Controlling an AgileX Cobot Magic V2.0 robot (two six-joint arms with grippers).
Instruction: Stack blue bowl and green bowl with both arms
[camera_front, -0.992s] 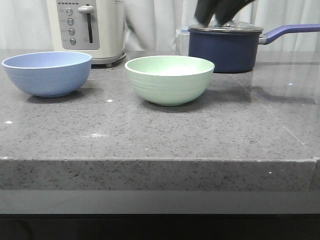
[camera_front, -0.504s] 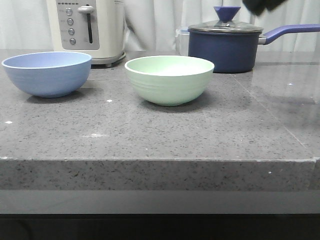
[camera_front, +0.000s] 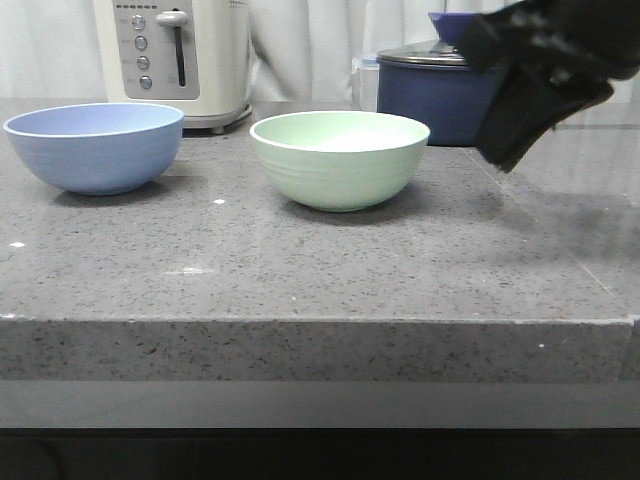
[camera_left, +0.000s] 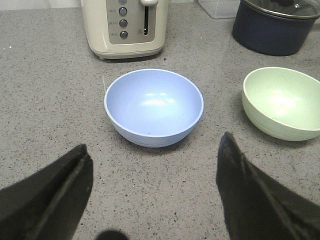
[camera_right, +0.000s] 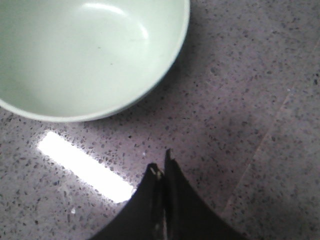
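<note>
My left gripper needs to close on the rim of the blue bowl (camera_front: 9, 124) (camera_left: 106, 103), at the side farthest from the green bowl.
The blue bowl (camera_front: 95, 145) stands upright at the left of the grey counter; it also shows in the left wrist view (camera_left: 153, 106). The green bowl (camera_front: 340, 157) stands upright in the middle, empty, and shows in the left wrist view (camera_left: 281, 101) and the right wrist view (camera_right: 85, 55). My right gripper (camera_front: 510, 150) hangs above the counter just right of the green bowl, its fingers pressed together and empty (camera_right: 161, 167). My left gripper (camera_left: 152, 155) is wide open and empty, short of the blue bowl; it is out of the front view.
A cream toaster (camera_front: 175, 60) stands behind the blue bowl. A dark navy lidded saucepan (camera_front: 430, 90) stands behind the green bowl, partly hidden by my right arm. A clear container (camera_left: 220, 7) sits beside the pan. The counter's front edge (camera_front: 320, 322) runs across.
My right arm has come down from the top right, in front of the saucepan, to just right of the green bowl. Both bowls have stayed put.
</note>
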